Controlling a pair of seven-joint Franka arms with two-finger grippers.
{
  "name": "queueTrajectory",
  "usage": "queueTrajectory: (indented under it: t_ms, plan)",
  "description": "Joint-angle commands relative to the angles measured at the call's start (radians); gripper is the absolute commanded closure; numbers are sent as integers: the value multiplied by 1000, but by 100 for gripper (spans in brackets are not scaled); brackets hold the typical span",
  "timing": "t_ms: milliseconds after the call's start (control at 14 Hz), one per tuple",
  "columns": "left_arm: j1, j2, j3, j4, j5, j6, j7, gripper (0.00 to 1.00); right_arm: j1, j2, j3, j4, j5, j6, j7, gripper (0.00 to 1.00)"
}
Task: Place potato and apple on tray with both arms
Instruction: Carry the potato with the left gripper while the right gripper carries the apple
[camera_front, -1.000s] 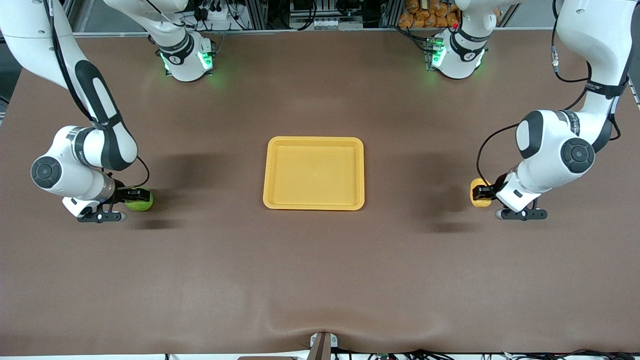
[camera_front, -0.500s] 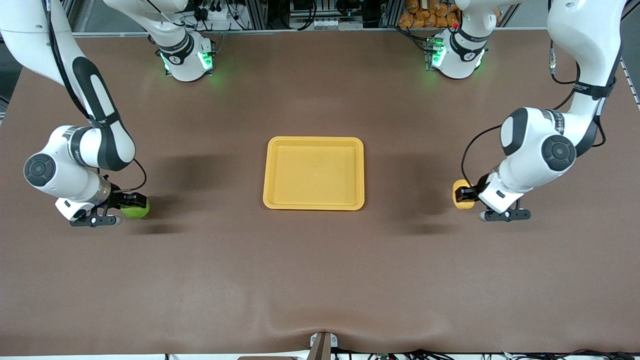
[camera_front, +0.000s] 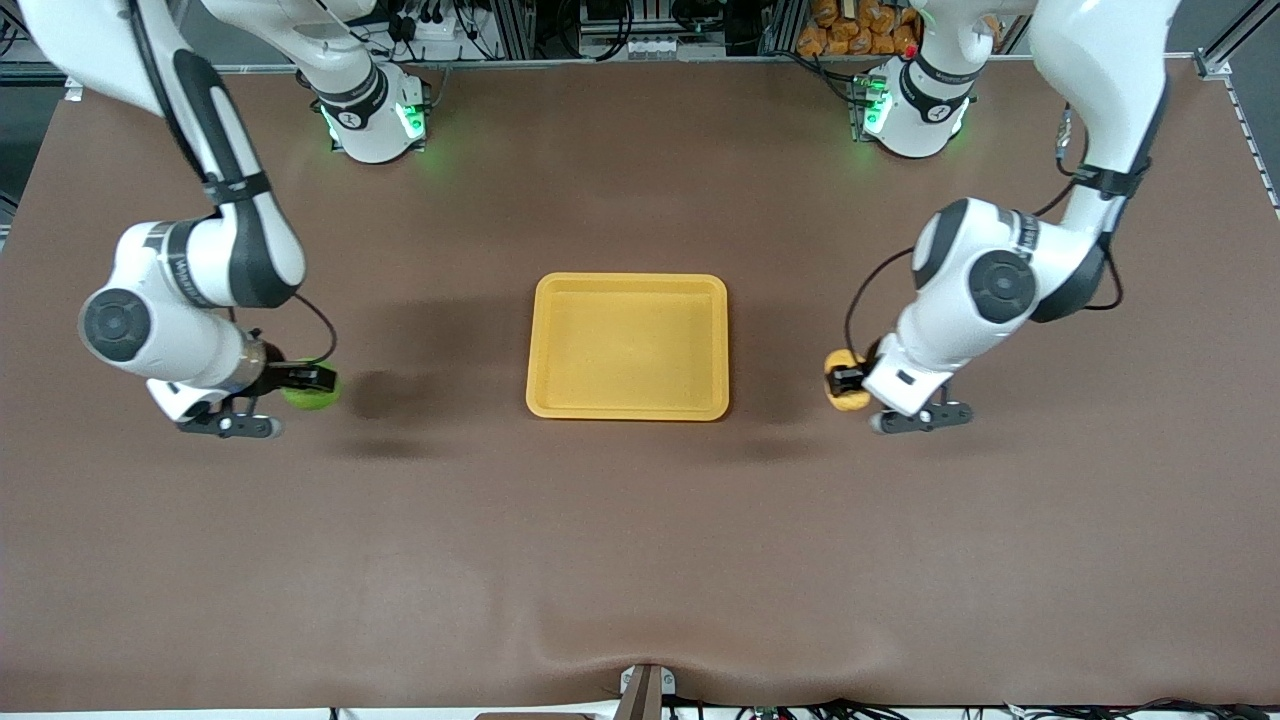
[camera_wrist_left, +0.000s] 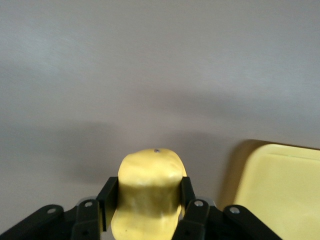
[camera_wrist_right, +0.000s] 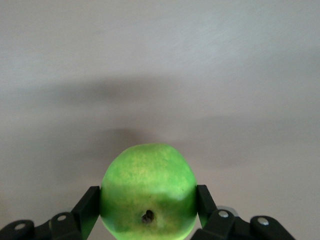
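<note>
The robot's left gripper should release the potato, now held in the air over the table, just inside the tray's short edge (camera_front: 697, 362) (camera_wrist_left: 267, 209) nearest that left gripper.
The yellow-orange tray (camera_front: 560, 300) lies at the table's middle with nothing in it. My left gripper (camera_front: 845, 381) is shut on the yellow-tan potato (camera_front: 849, 401), held in the air over the brown table beside the tray's edge toward the left arm's end. In the left wrist view the potato (camera_wrist_left: 148, 187) sits pinched between both black fingers, with the tray's corner (camera_wrist_left: 280, 187) close by. My right gripper (camera_front: 308, 379) is shut on the green apple (camera_front: 312, 398), up over the table toward the right arm's end. The right wrist view shows the apple (camera_wrist_right: 148, 190) clamped, its stem dimple facing the camera.
The brown table mat (camera_front: 640, 540) stretches around the tray. Both arm bases (camera_front: 372, 115) with green lights stand along the table's edge farthest from the front camera. A small bracket (camera_front: 645, 690) sits at the edge nearest that camera.
Both arms have carried their loads toward the tray: the left gripper with the potato has come close to the tray's edge, and the right gripper with the apple has shifted slightly inward.
</note>
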Motion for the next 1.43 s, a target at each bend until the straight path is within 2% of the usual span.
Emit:
queueTrajectory:
  t_ms: [0,143,429,500,643,714,1000,1143,1357]
  plan:
    - [-72,70,10,122,1,-71,-99,86,89,-36,-5,-15,110,-53,102,100]
    - [-121,99,15,160,10,-78,-112,86,122,-38,-3,-15,205,-73,191,100]
    - [-212,182,15,251,108,-123,-271,86,269,-27,-3,-8,227,-58,538,100]
    - [-239,206,15,286,130,-159,-306,87,297,-21,-3,3,262,-52,626,100]
    - [-282,243,15,340,150,-197,-360,87,336,3,-5,8,432,-4,740,100]
    - [-298,252,16,354,150,-199,-373,87,345,14,-5,8,470,16,774,100]
    - [-316,292,16,355,156,-197,-379,86,417,69,-5,9,480,114,948,100]
    - [-350,327,16,377,164,-197,-385,86,448,92,-5,9,482,146,1001,100]
    - [-358,331,18,372,165,-197,-385,86,458,131,-5,9,482,200,1030,100]
